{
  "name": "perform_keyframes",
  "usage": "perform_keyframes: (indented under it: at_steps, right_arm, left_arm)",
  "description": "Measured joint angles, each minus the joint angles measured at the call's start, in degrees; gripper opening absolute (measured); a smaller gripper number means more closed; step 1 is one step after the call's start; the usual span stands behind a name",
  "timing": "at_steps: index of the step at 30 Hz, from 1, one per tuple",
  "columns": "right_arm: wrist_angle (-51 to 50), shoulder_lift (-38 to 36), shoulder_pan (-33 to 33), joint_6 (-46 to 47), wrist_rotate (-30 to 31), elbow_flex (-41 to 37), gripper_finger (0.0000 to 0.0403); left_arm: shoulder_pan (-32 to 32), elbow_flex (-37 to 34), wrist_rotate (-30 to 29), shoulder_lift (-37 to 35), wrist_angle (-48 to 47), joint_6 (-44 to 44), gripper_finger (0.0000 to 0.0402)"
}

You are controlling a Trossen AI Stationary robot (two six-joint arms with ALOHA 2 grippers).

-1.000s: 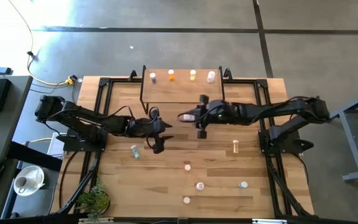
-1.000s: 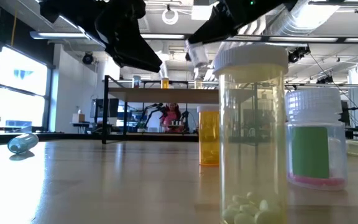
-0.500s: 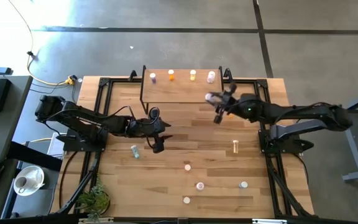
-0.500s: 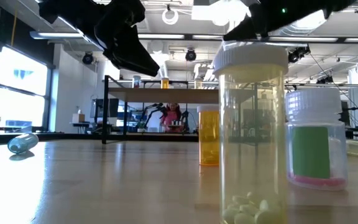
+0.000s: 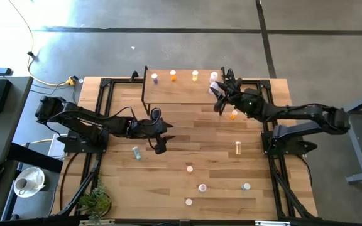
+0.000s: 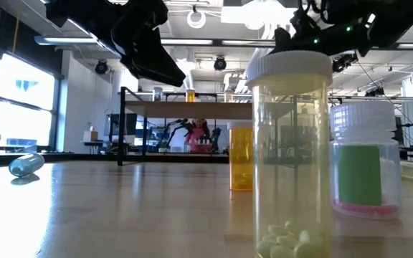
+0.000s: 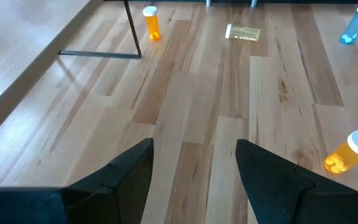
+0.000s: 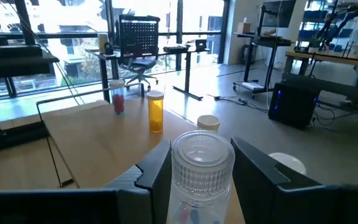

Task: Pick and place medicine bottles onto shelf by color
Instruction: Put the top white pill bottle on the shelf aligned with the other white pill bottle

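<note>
I'll release the right gripper's clear bottle on the shelf top (image 5: pixel 215 89), just in front of the other clear bottle.
The shelf (image 5: pixel 181 91) stands at the table's far middle with several medicine bottles in a row on its top, among them an orange one (image 5: pixel 173 75) and a yellow one (image 5: pixel 195 75). By the shelf's right end, my right gripper (image 5: pixel 216 95) is shut on a clear bottle with a white ribbed cap (image 8: pixel 202 163). My left gripper (image 5: pixel 160 145) hangs open over the table's middle left, with bare wood between its fingers (image 7: pixel 194 149). A blue-grey bottle (image 5: pixel 136 152) lies on its side near it. My right gripper pinches the clear bottle between its two fingers, one on each side of it at the cap end (image 8: pixel 202 186). The fingers (image 8: pixel 157 171) reach level, toward the shelf from the table's right. The bottle is lifted clear, its cap up.
Loose bottles stand or lie on the table: an orange one (image 5: pixel 234 114) under my right arm, a yellow one on its side (image 5: pixel 237 147), and several toward the near edge (image 5: pixel 202 187). In the low view a tall clear bottle (image 6: pixel 289 150) fills the foreground.
My right gripper has carried the clear bottle from the table's middle, in front of the shelf, toward the far right, up to the shelf's right end. It has tipped up from slanting down to level and rolled. An orange bottle under its arm has come into sight.
</note>
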Motion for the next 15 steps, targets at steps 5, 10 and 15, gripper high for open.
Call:
perform_keyframes:
  at_steps: [5,10,15]
  right_arm:
    - [0.1,2.9,0.1,2.8,3.0,0.2,0.0126]
    - [-0.7,3.2,0.0,0.4,3.5,0.2,0.0126]
    - [-2.0,3.2,-1.2,-1.6,3.4,0.2,0.0126]
  left_arm:
    - [0.0,0.0,0.0,0.0,-0.1,0.0,0.0217]
    - [0.0,0.0,0.0,0.0,-0.3,0.0,0.0217]
    - [0.1,0.0,0.0,0.0,-0.2,0.0,0.0217]
